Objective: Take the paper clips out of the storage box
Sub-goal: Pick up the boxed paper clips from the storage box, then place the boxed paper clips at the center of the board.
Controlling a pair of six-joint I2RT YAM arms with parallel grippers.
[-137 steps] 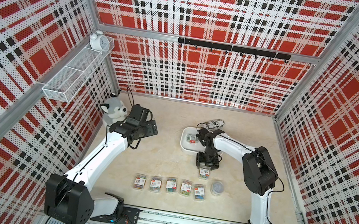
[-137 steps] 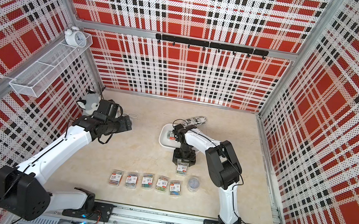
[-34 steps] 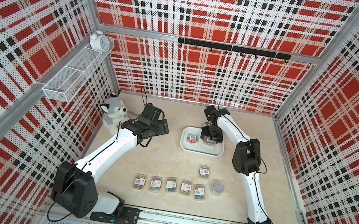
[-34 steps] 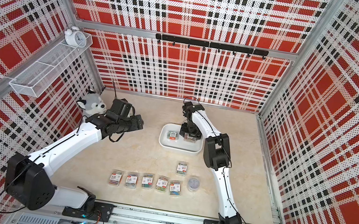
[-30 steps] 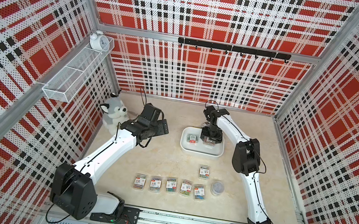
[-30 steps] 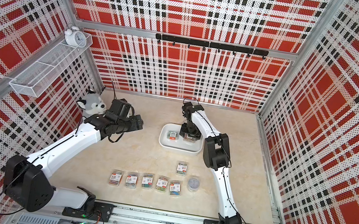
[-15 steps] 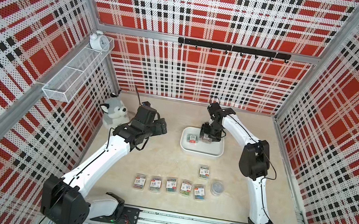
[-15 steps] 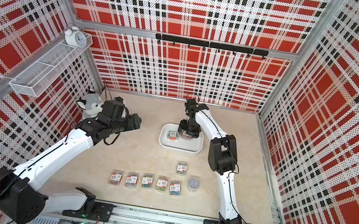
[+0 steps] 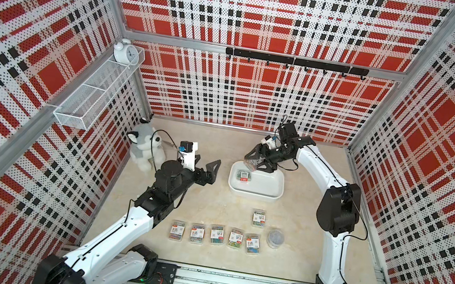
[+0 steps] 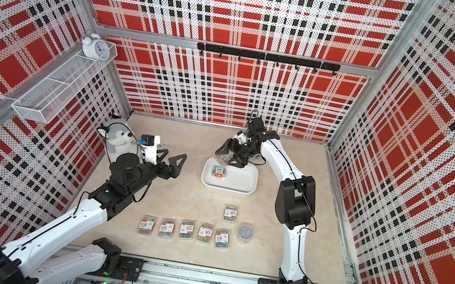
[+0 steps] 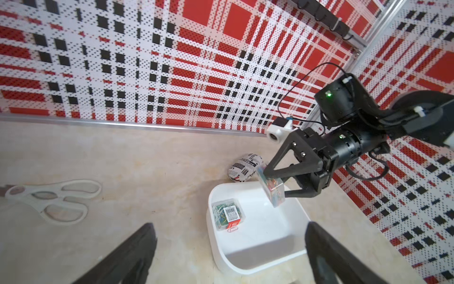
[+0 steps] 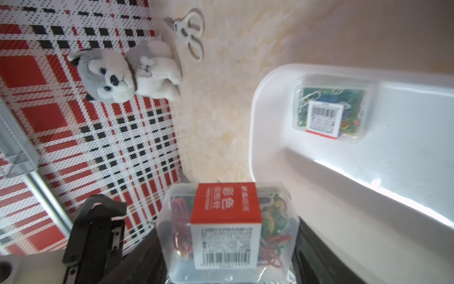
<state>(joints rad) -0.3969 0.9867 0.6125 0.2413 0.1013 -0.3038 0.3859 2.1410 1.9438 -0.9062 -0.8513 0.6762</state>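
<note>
The clear case's loose end (image 9: 247,162) (image 11: 271,190) sticks out of my right gripper's fingers, and my left gripper will grab it next.
The storage box (image 9: 253,197) (image 10: 225,191) is a low white bin at mid-table. My right gripper (image 9: 252,163) (image 10: 223,157) (image 11: 275,186) (image 12: 228,246) hangs tilted over its far left corner, shut on a clear case of paper clips (image 9: 249,165) (image 11: 271,189) (image 12: 226,231). One more case (image 9: 243,175) (image 11: 227,214) (image 12: 329,115) lies in the box. Several cases (image 9: 216,235) and a round tub (image 9: 276,237) sit on the table in front. My left gripper (image 9: 205,165) (image 10: 170,158) (image 11: 231,226) is open and empty, left of the box.
A plush husky (image 9: 142,147) sits by the left wall, with white scissors (image 11: 56,199) (image 12: 191,32) near it. A printed pouch (image 11: 243,167) lies behind the box. A wire basket (image 9: 96,96) with an alarm clock (image 9: 124,52) hangs on the left wall.
My right gripper has come up out of the box with a case of clips in it. My left gripper's jaws have spread wider.
</note>
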